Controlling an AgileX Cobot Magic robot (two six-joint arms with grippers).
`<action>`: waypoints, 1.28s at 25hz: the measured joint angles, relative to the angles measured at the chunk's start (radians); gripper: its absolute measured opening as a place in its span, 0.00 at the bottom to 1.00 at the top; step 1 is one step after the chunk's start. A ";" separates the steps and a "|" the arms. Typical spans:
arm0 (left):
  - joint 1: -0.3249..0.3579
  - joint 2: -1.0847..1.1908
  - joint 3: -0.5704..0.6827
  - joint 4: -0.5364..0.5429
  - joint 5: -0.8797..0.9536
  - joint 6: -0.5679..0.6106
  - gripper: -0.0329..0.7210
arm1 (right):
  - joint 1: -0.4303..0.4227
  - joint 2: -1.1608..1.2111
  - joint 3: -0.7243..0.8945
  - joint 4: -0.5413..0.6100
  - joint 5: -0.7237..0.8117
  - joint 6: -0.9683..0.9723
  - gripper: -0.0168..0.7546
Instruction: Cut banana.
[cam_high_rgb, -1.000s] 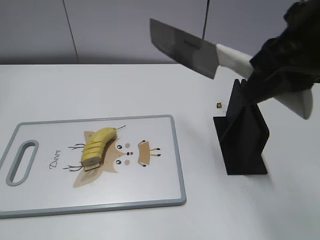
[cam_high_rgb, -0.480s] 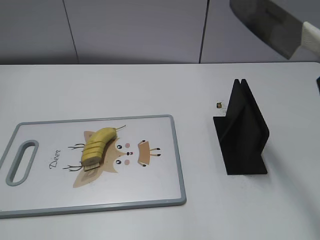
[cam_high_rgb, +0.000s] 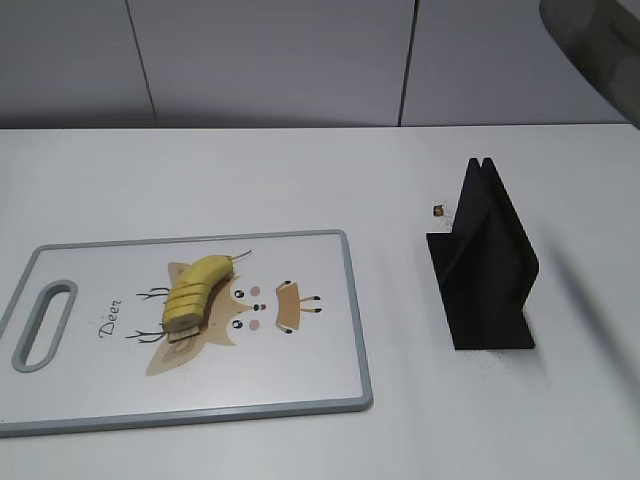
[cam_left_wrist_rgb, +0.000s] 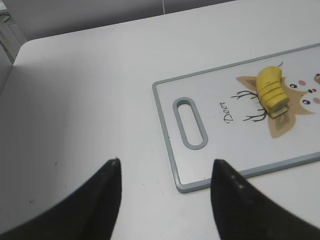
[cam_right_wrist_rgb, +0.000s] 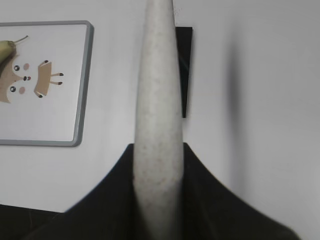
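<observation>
Next, my right gripper releases the knife in the slot (cam_high_rgb: 510, 229) between the upright plates of the black knife stand.
The banana (cam_high_rgb: 195, 291) lies on the white cutting board (cam_high_rgb: 320, 370), over its deer print, with its lower end cut into round slices. It also shows in the left wrist view (cam_left_wrist_rgb: 270, 89), and its stem end shows in the right wrist view (cam_right_wrist_rgb: 6, 47). My right gripper (cam_right_wrist_rgb: 157, 155) is shut on the knife's speckled white handle (cam_right_wrist_rgb: 157, 90). Only a blurred part of the knife blade (cam_high_rgb: 600, 45) shows at the top right of the exterior view. My left gripper (cam_left_wrist_rgb: 165, 167) is open and empty over bare table, left of the board's handle slot (cam_left_wrist_rgb: 190, 122).
A black knife stand (cam_high_rgb: 485, 265) stands upright on the table right of the board, also in the right wrist view (cam_right_wrist_rgb: 184, 65). A tiny dark object (cam_high_rgb: 438, 211) lies behind the stand. The table's far edge meets a grey wall.
The right arm has lifted the knife up and to the right, from above the stand to the top right corner, mostly out of the exterior view. The banana and board have not moved.
</observation>
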 joint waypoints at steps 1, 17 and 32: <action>0.000 0.000 0.000 -0.001 0.000 0.002 0.78 | 0.000 0.000 0.011 -0.001 -0.002 0.003 0.23; 0.000 0.000 0.009 -0.002 0.000 0.018 0.77 | 0.000 0.258 0.043 -0.093 -0.187 0.091 0.23; 0.000 0.000 0.009 -0.003 -0.001 0.018 0.77 | 0.000 0.486 0.044 -0.141 -0.268 0.169 0.23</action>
